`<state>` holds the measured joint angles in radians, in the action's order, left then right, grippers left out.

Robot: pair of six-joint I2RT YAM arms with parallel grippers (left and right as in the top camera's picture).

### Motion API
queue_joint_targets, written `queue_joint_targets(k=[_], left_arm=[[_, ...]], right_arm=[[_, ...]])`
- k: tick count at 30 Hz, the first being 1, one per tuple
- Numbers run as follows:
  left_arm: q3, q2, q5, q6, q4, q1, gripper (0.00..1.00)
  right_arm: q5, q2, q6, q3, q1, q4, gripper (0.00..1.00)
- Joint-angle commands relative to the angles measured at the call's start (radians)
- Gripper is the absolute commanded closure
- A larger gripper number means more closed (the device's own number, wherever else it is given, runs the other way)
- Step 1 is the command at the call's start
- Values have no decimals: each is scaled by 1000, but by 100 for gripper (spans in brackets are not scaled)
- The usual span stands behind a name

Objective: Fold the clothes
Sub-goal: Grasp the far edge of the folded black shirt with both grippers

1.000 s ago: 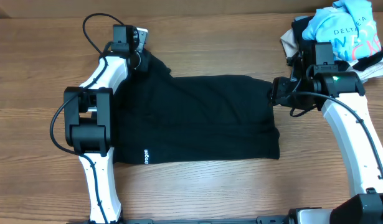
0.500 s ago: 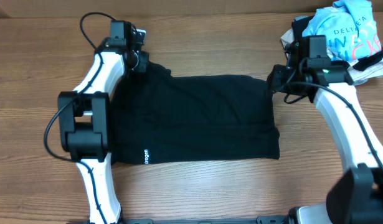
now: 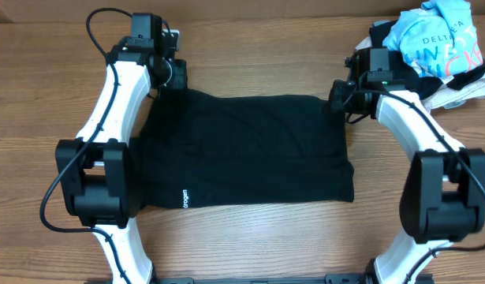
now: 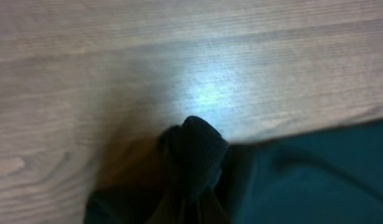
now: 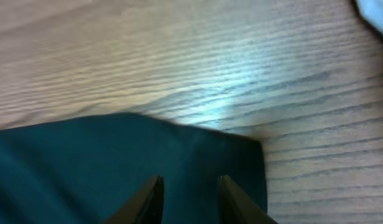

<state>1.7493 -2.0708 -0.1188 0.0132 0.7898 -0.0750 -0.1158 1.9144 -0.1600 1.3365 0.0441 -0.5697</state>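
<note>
My left gripper is going to let go of the back corner of the piece of cloth on the shirt's short side (image 3: 155, 155) behind the white logo print.
The black polo shirt (image 3: 250, 150) lies flat on the wooden table as a wide rectangle, with a small white logo print (image 3: 184, 197) near its front left edge. My left gripper (image 3: 173, 76) is at the shirt's far left corner. In the left wrist view it is shut on a bunched nub of black fabric (image 4: 196, 146), the fingers (image 4: 192, 208) barely showing. My right gripper (image 3: 338, 96) is at the far right corner. In the right wrist view its fingers (image 5: 190, 190) are open, apart over the shirt's corner (image 5: 197, 152).
A pile of other clothes sits at the far right corner of the table: a light-blue tee with lettering (image 3: 433, 35) on top, a pale beige garment (image 3: 457, 95) under it. Bare wood table (image 3: 250, 244) surrounds the shirt.
The right arm has swung toward the far edge. The left wrist moved up and left with the corner in it. The right gripper moved left and down onto the shirt's far right corner.
</note>
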Motion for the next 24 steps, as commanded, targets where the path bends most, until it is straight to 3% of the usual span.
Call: queue_joint_targets(k=[1,5,11,24], left_arm=[[16,12,-12,29,50,-15,96],[16,12,-8,28,89,-18,96],[16,12,-8,29,106,-17,96],[16,12,-8,29,123,-17,96]], right_arm=[[66,66,5,12,2,20,68],[70,121,8,12,2,43,67],[70,170,8,12,2,77,51],[71,175,11,12,2,167,43]])
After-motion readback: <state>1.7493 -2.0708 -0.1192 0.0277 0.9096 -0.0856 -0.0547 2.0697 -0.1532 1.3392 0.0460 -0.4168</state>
